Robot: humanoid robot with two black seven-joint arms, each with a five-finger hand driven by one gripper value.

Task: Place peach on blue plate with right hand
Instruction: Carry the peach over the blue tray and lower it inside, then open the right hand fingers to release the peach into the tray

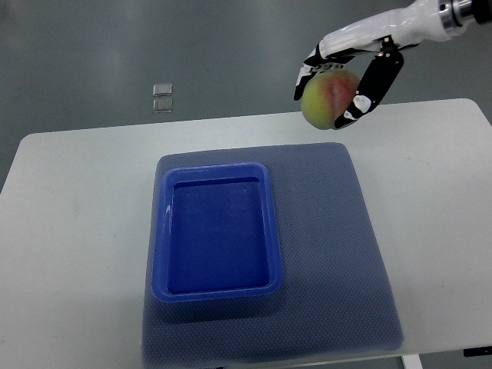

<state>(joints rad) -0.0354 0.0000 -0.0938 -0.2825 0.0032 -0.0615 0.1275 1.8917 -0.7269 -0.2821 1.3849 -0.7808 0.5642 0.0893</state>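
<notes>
My right gripper needs to let go of the peach inside the blue plate, just within the middle of its far rim (213, 191).
A green-yellow peach (328, 99) with a red blush hangs in the air at the upper right, above the table's far edge. My right hand (338, 86) is shut on it, white and black fingers (369, 91) wrapped around both sides, its arm coming in from the top right corner. The blue plate (217, 231), a rectangular tray with a raised rim, sits empty on a grey mat at the table's middle, well to the lower left of the peach. No left arm shows.
The grey textured mat (338, 254) covers the middle of the white table (69, 231). Two small clear squares (162, 97) lie on the floor beyond the table's far edge.
</notes>
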